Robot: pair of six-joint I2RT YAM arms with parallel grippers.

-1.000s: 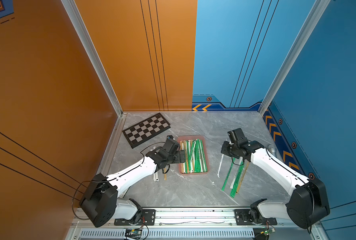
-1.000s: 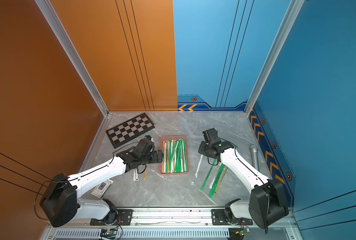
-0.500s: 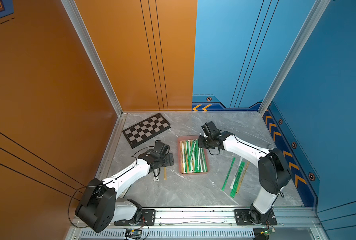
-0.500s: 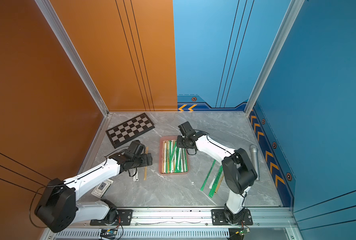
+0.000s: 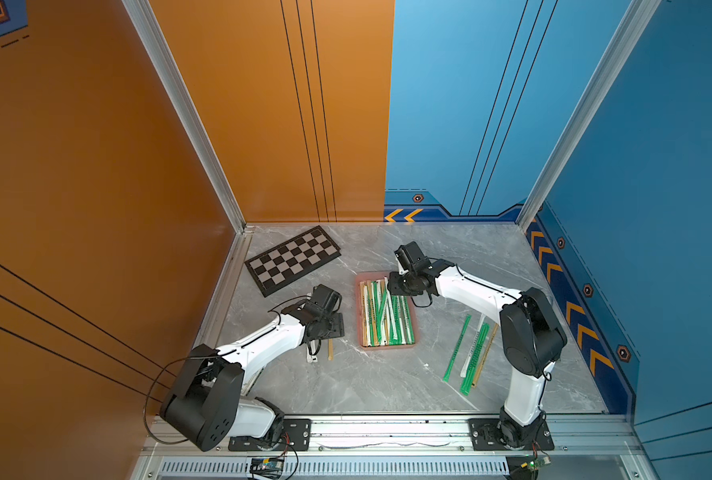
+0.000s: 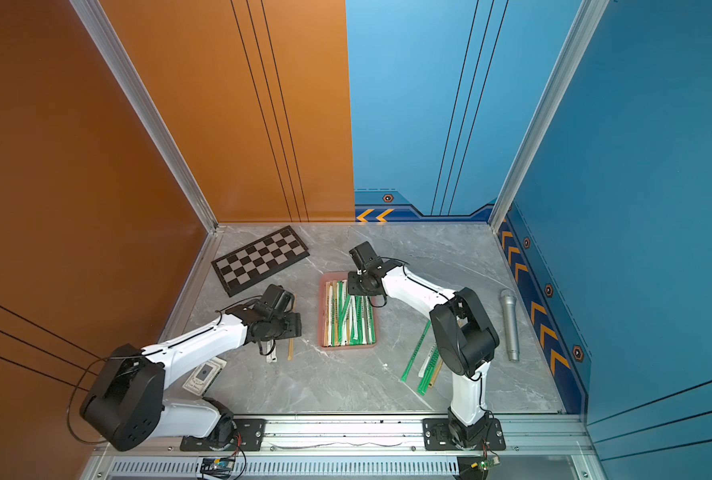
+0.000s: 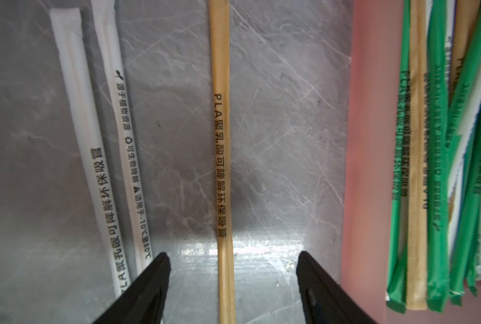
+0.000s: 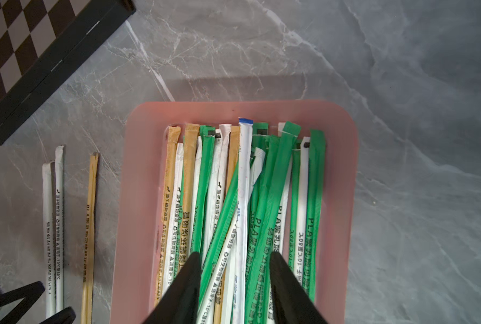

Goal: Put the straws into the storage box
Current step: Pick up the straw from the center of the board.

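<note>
The loose white straw lies between the green straws on the table. My right gripper should go to it and close on the white straw's middle (image 5: pixel 472 347).
The pink storage box (image 5: pixel 360 316) (image 6: pixel 323 320) (image 8: pixel 138 196) (image 7: pixel 368 140) lies mid-table with several green, white and tan straws (image 5: pixel 385 311) (image 6: pixel 348 316) (image 8: pixel 278 182) in it. My right gripper (image 8: pixel 233 252) (image 5: pixel 400 289) (image 6: pixel 356 286) hovers open over the box's far end. A white blue-tipped straw (image 8: pixel 244 168) lies loose on the pile between its fingers. My left gripper (image 7: pixel 232 254) (image 5: pixel 333 326) (image 6: pixel 294 324) is open, straddling a tan straw (image 7: pixel 222 140) (image 5: pixel 330 348) on the table left of the box. Two white straws (image 7: pixel 76 84) (image 5: pixel 313 353) lie beside it.
Several loose green, white and tan straws (image 5: pixel 470 349) (image 6: pixel 424 357) lie right of the box, next to the right arm. A chequered board (image 5: pixel 292 259) (image 6: pixel 260 259) sits at the back left. A grey metal cylinder (image 6: pixel 509 320) lies at the far right, a small card (image 6: pixel 204 374) near the left arm.
My right arm swung from the loose straws on the right to over the box and opened, leaving the white straw in it. My left gripper drew back from the box and narrowed slightly.
</note>
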